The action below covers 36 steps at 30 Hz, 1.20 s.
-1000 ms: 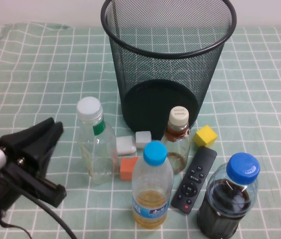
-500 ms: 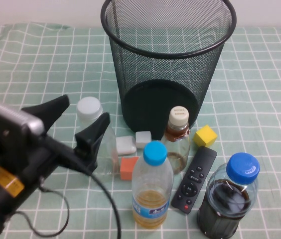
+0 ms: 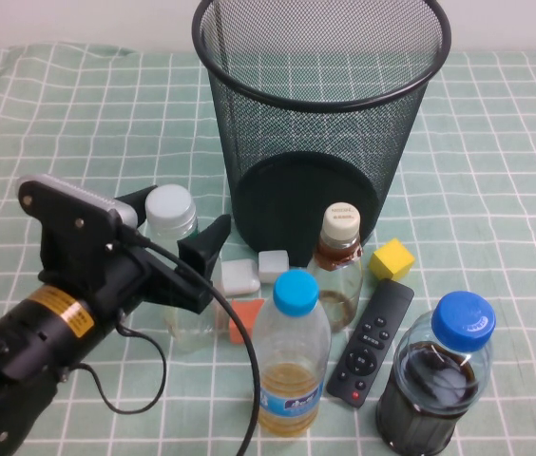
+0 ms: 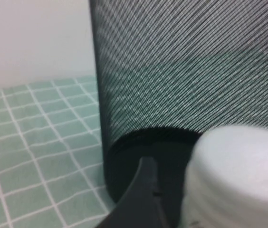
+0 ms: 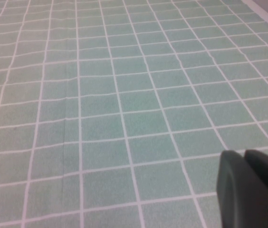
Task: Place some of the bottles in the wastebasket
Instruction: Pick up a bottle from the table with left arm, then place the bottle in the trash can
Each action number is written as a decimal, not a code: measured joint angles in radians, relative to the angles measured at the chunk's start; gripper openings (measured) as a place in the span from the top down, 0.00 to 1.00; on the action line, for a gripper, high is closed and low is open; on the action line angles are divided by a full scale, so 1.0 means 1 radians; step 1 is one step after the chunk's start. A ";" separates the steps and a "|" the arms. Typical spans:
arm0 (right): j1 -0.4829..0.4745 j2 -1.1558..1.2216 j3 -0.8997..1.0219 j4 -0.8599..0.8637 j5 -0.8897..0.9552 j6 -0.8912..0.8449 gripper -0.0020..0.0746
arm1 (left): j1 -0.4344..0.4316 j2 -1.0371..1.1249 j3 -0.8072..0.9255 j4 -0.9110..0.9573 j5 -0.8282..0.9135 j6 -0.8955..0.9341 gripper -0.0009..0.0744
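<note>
The robot's left gripper should close on the clear bottle's neck point(image 3: 177, 236), just under its white cap, as that bottle is going into the wastebasket next.
The clear bottle with white cap point(image 3: 170, 207) and green neck band stands left of the black wire-mesh wastebasket point(image 3: 320, 114). My left gripper point(image 3: 175, 225) is open and straddles its neck and cap, one finger on each side. In the left wrist view the cap point(image 4: 238, 175) is close, with a dark gap between it and one finger point(image 4: 146, 185), and the wastebasket point(image 4: 181, 71) is behind. The small cream-capped bottle point(image 3: 340, 256) with brownish liquid stands just in front of the wastebasket. My right gripper point(image 5: 244, 154) is shut and empty over bare cloth, outside the high view.
A blue-capped bottle of yellow liquid point(image 3: 290, 351) and a squat blue-capped dark bottle point(image 3: 439, 375) stand at the front. A black remote point(image 3: 373, 342), a yellow cube point(image 3: 392, 258), an orange cube point(image 3: 246, 318) and two white blocks point(image 3: 239, 275) lie among them on the green checked cloth point(image 3: 496, 190).
My left arm has moved forward and right from the table's left edge, bringing its open fingers around the white-capped bottle. The bottles have not moved.
</note>
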 joint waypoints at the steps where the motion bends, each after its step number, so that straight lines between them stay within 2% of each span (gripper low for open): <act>1: 0.000 0.000 0.000 0.000 0.000 0.000 0.98 | 0.005 0.009 0.000 -0.004 0.000 0.000 0.16; 5: 0.000 0.000 0.000 0.000 0.000 0.000 0.98 | 0.025 0.036 -0.008 -0.025 0.000 0.000 0.27; 7: 0.000 0.000 0.000 0.000 0.000 0.000 0.98 | 0.027 0.035 -0.011 -0.027 0.000 0.000 0.38; 9: 0.000 0.000 0.000 0.000 0.000 0.000 0.98 | 0.027 0.035 -0.011 -0.027 0.003 0.000 0.56; 13: 0.000 0.000 0.000 0.000 0.000 0.000 0.98 | 0.029 0.009 -0.028 -0.027 0.079 0.008 0.55; 16: 0.000 0.000 0.000 0.000 0.000 0.000 0.98 | 0.031 -0.069 -0.113 -0.027 0.381 0.040 0.55; 21: 0.000 0.000 0.000 0.000 0.000 0.000 0.98 | 0.067 -0.177 -0.413 -0.027 1.005 0.079 0.55; 25: 0.000 0.000 0.000 0.000 0.000 0.000 0.98 | 0.087 -0.183 -0.698 -0.025 1.327 0.099 0.55; 30: 0.000 0.000 0.000 0.000 0.000 0.000 0.98 | 0.089 -0.070 -1.104 -0.086 1.571 0.218 0.55; 36: 0.000 0.000 0.000 0.000 0.000 0.000 0.98 | 0.091 0.211 -1.673 -0.243 1.714 0.374 0.55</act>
